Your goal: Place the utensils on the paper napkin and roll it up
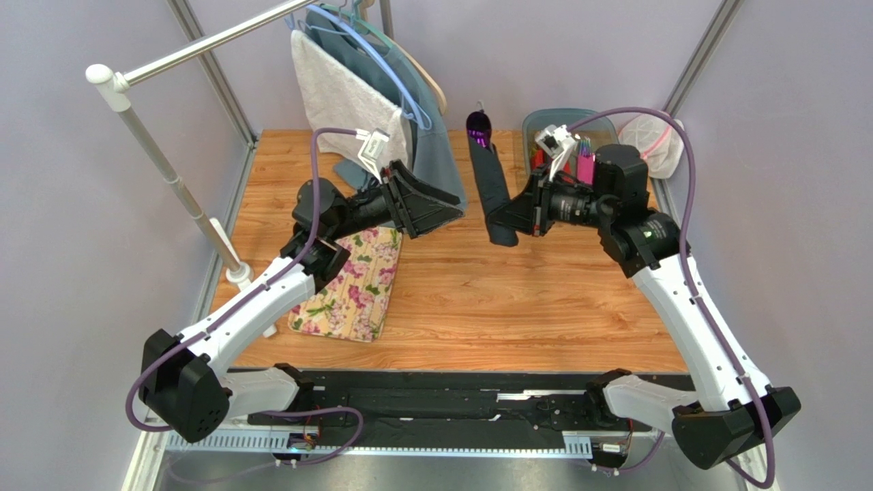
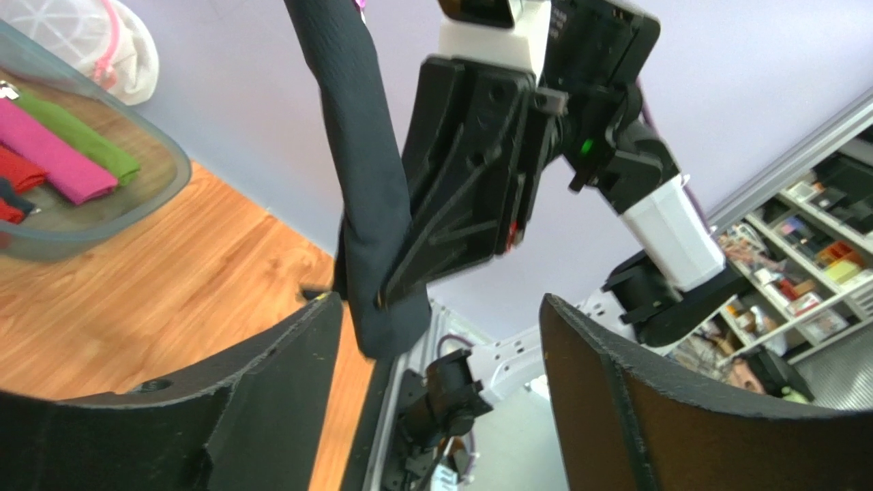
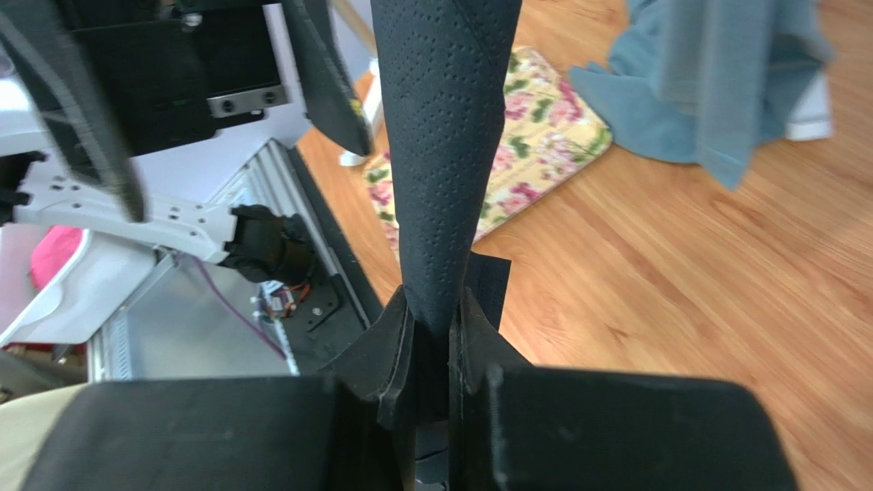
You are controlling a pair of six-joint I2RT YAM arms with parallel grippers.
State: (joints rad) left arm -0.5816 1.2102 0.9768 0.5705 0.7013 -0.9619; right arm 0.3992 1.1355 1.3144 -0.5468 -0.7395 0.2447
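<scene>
The rolled paper napkin, now held tilted in the air, will be let go by my right gripper in the clear bin (image 1: 580, 172), between the red and pink rolls.
The paper napkin (image 1: 490, 186) is rolled into a dark navy tube held in the air, tilted. The purple-tinted spoon (image 1: 477, 125) sticks out of its far end. The fork and the dark thin piece are hidden. My right gripper (image 1: 509, 220) is shut on the roll's lower end; the right wrist view shows the roll (image 3: 446, 133) pinched between its jaws (image 3: 448, 317). My left gripper (image 1: 446, 205) is open and empty, just left of the roll. In the left wrist view the roll (image 2: 364, 184)'s lower end shows between the two open fingertips, nearer the left one, not gripped (image 2: 441, 317).
A floral cloth mat (image 1: 354, 281) lies at the left of the wooden table. A clear bin (image 1: 599, 121) with red, pink and green rolls (image 2: 67, 164) stands at the back right, beside a white mesh bag (image 1: 651, 143). A rack with a towel (image 1: 333, 92) and blue cloth (image 1: 435, 143) stands at the back.
</scene>
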